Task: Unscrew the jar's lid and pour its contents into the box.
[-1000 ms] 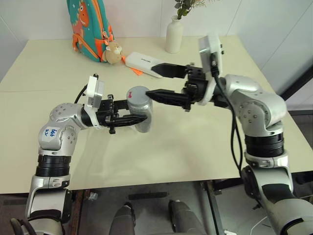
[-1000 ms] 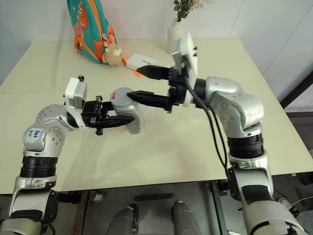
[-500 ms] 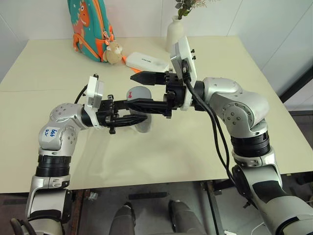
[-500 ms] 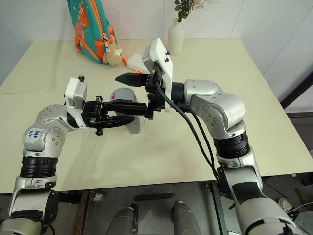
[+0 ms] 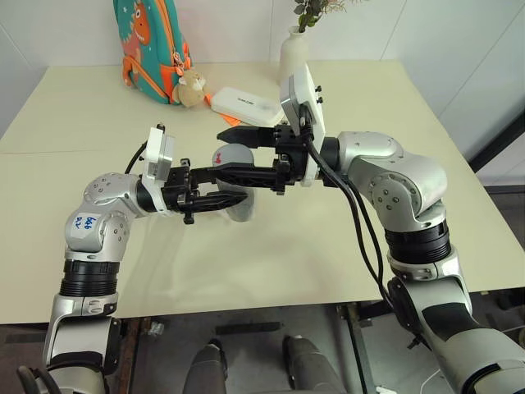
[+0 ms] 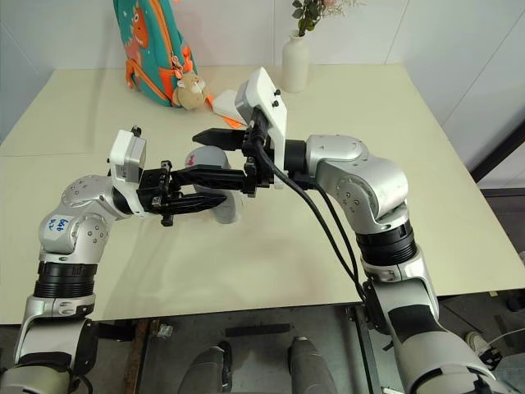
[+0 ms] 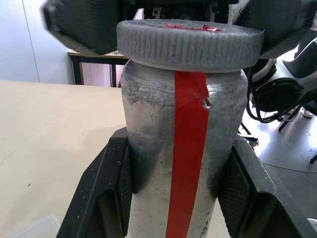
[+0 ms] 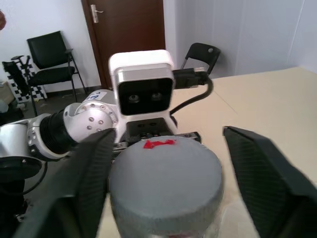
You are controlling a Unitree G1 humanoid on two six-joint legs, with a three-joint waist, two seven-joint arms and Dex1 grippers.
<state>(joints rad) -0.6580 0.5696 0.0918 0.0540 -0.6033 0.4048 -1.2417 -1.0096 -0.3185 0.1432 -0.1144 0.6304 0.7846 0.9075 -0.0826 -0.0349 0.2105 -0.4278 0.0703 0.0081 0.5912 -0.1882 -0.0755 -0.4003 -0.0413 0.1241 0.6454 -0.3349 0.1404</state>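
Observation:
The robot's right gripper should release the grey lid on the bare cream table (image 5: 333, 205) beneath its own hanging black cables.
The silvery-grey jar (image 5: 244, 210) with a red strip (image 7: 185, 148) is held upright above the table, my left gripper (image 5: 234, 195) shut on its body from the left. Its grey ribbed lid (image 5: 235, 153), with a small red mark on top (image 8: 158, 144), sits on the jar. My right gripper (image 5: 218, 155) reaches in from the right, level, with one finger (image 8: 86, 173) on each side of the lid, closing on its rim. A clear plastic corner of the box (image 7: 34, 229) lies on the table below the jar. The contents are hidden inside the jar.
At the back of the cream table (image 5: 328, 246) stand a white vase (image 5: 294, 56) with a sprig, a white oblong case (image 5: 244, 105), a teal-and-orange backpack (image 5: 152, 45) and a small plush toy (image 5: 191, 86).
My right gripper has moved left until its fingers flank the lid, and is now closing on it. The left gripper and the jar have stayed where they were.

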